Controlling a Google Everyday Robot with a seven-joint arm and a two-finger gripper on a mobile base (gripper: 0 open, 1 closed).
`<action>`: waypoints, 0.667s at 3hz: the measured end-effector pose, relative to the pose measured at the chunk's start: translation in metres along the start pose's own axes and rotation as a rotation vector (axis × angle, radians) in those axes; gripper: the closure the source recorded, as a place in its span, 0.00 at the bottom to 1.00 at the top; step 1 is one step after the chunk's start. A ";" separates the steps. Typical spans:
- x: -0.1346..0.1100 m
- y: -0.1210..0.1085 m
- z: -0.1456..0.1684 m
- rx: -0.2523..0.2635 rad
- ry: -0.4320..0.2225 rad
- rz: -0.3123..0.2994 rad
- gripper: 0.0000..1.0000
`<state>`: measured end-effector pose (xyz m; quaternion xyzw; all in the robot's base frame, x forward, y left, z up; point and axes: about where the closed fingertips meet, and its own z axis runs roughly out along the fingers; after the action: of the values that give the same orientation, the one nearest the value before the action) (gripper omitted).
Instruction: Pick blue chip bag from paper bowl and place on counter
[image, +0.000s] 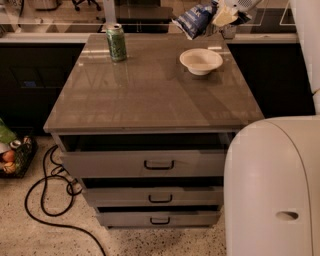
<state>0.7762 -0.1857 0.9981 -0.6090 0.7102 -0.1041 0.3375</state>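
Note:
My gripper is going to release the blue chip bag on the counter (127, 85) in front of the green soda can. The bag now hangs above the counter.
The blue chip bag (196, 19) hangs in the air above the far right part of the counter (150, 90), held by my gripper (216, 18), which is shut on the bag's right end. The paper bowl (201, 61) stands empty on the counter below and slightly in front of the bag. The bag is clear of the bowl's rim. My arm reaches in from the right.
A green soda can (116, 43) stands at the counter's far left. The cabinet's top drawer (145, 162) is slightly open. A black cable (47, 200) lies on the floor at left. My white arm (275, 190) fills the lower right.

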 end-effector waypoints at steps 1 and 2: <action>-0.031 0.011 -0.009 -0.026 -0.085 -0.032 1.00; -0.067 0.029 -0.012 -0.053 -0.174 -0.065 1.00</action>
<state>0.7478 -0.1192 1.0141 -0.6473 0.6604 -0.0427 0.3782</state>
